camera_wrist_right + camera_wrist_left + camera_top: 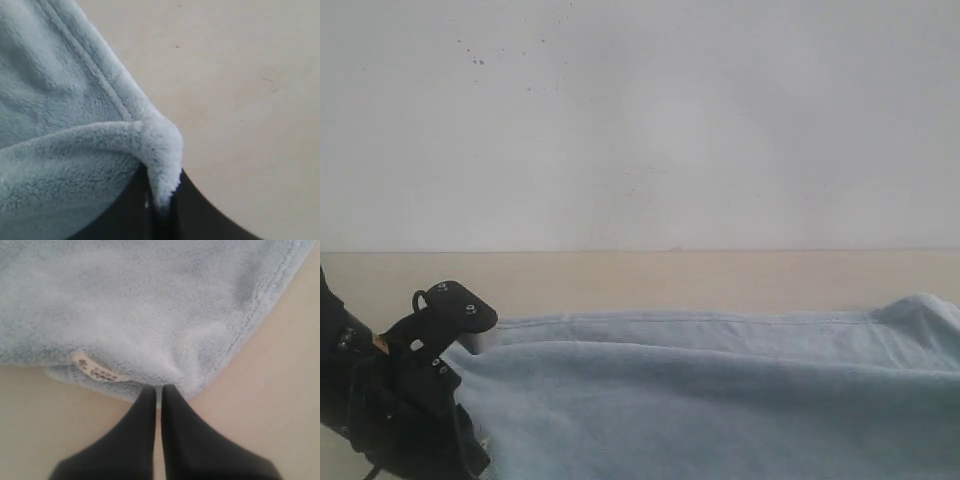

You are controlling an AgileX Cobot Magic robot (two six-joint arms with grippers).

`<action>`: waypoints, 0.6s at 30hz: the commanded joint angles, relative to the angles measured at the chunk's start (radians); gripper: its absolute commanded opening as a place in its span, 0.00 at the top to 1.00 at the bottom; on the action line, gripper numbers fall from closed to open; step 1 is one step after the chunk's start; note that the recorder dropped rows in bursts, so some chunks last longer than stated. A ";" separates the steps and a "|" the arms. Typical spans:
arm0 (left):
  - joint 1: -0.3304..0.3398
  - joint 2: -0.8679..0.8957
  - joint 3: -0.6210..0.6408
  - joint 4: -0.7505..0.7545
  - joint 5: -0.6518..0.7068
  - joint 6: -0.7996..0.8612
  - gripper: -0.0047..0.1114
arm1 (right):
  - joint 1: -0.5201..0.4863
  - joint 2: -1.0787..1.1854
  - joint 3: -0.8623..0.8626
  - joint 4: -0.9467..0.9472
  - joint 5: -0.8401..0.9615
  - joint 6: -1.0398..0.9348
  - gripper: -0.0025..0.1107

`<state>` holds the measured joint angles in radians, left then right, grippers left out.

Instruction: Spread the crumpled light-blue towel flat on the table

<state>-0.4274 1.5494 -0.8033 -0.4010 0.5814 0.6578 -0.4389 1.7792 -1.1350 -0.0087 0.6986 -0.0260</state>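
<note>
The towel's edge by the white tag is folded over a lower layer, so next my left gripper opens, grabs that peeking layer (107,387) and pulls it out flat.
The light-blue towel (720,390) stretches across the front of the table (640,280), held up along its near edge, with a far hem lying on the table. My left gripper (448,352) at the lower left is shut on one towel corner (165,372). A small white tag (95,369) sits beside that corner. In the right wrist view my right gripper (160,205) is shut on another towel corner (162,150), which bunches up between the black fingers. The right gripper itself is out of the exterior view.
A white wall (640,120) rises behind the table's far edge. Bare beige table shows beyond the towel (620,275) and beside each held corner (250,100).
</note>
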 commanded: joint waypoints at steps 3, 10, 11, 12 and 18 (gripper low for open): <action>-0.002 -0.008 0.002 -0.003 -0.087 -0.014 0.93 | -0.008 0.098 -0.003 -0.291 -0.029 0.180 0.73; -0.002 -0.008 0.000 0.028 -0.159 -0.030 0.93 | -0.008 0.062 -0.005 -0.099 -0.184 0.290 0.44; 0.000 -0.008 0.002 0.116 -0.162 -0.070 0.93 | -0.002 0.031 -0.005 0.009 -0.218 0.230 0.44; 0.005 -0.006 0.002 0.171 -0.164 -0.117 0.93 | 0.005 0.013 -0.005 0.056 -0.234 0.185 0.44; 0.138 0.150 -0.012 0.101 -0.117 -0.253 0.48 | 0.167 -0.075 -0.005 0.186 -0.250 0.036 0.44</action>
<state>-0.3044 1.6477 -0.8033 -0.2047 0.4487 0.3559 -0.3209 1.7149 -1.1350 0.1686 0.4337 0.0348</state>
